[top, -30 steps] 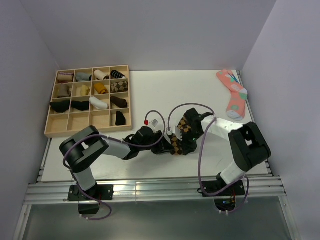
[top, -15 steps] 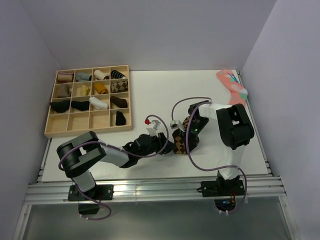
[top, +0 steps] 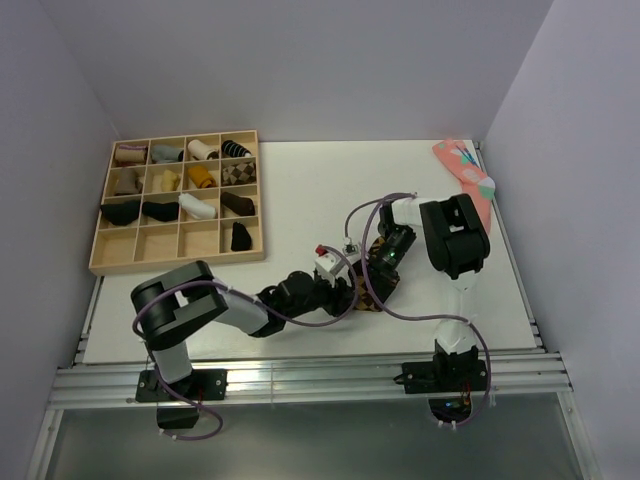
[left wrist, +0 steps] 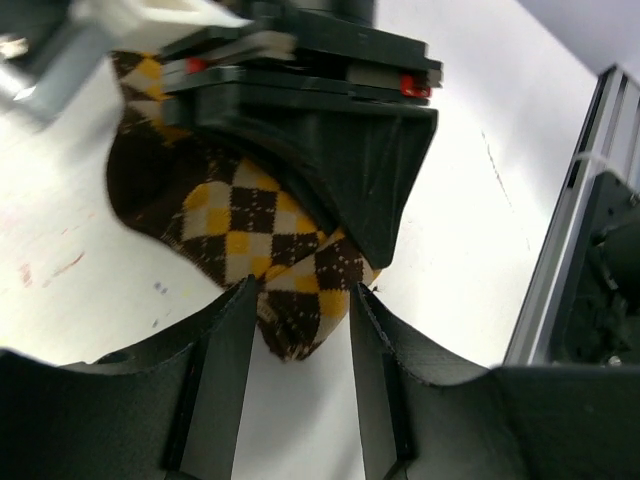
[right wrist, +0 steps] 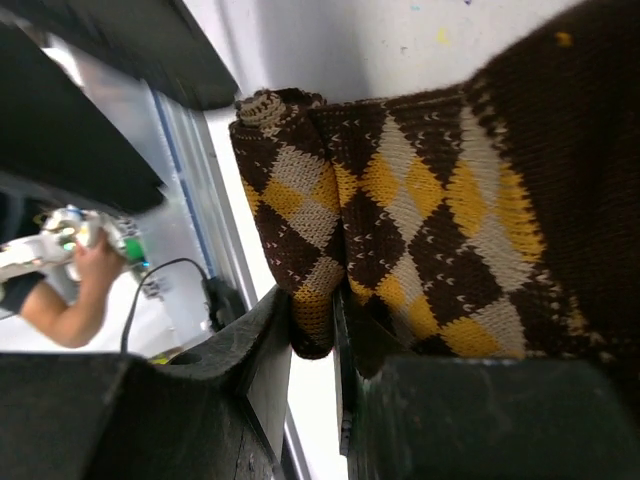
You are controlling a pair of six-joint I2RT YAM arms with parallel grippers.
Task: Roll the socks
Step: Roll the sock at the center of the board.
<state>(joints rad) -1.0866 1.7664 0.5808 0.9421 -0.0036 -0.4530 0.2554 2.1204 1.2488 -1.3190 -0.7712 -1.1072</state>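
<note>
The sock's folded edge is pinched by my right gripper alone, so next my left gripper closes on the free end point(left wrist: 296, 322) of that folded edge before my right gripper backs away.
The dark brown argyle sock point(top: 372, 290) lies bunched near the middle of the table, between both grippers. My right gripper point(top: 382, 266) is shut on a folded edge of the sock point(right wrist: 430, 210); in the right wrist view its jaws point(right wrist: 315, 322) pinch a thin fold. My left gripper point(top: 348, 290) comes from the left. In the left wrist view its fingers point(left wrist: 303, 295) are open on both sides of the folded edge's free end point(left wrist: 250, 230), just below the right gripper's black body point(left wrist: 330, 130).
A wooden compartment tray point(top: 258, 200) with several rolled socks stands at the back left. A pink sock with teal patches point(top: 465, 170) lies at the back right. The table's front rail point(top: 300, 380) is in front of the grippers.
My left gripper has moved right, up to the folded edge's free end. My right arm has drawn its elbow back and stands steeper, with the gripper still on the sock.
</note>
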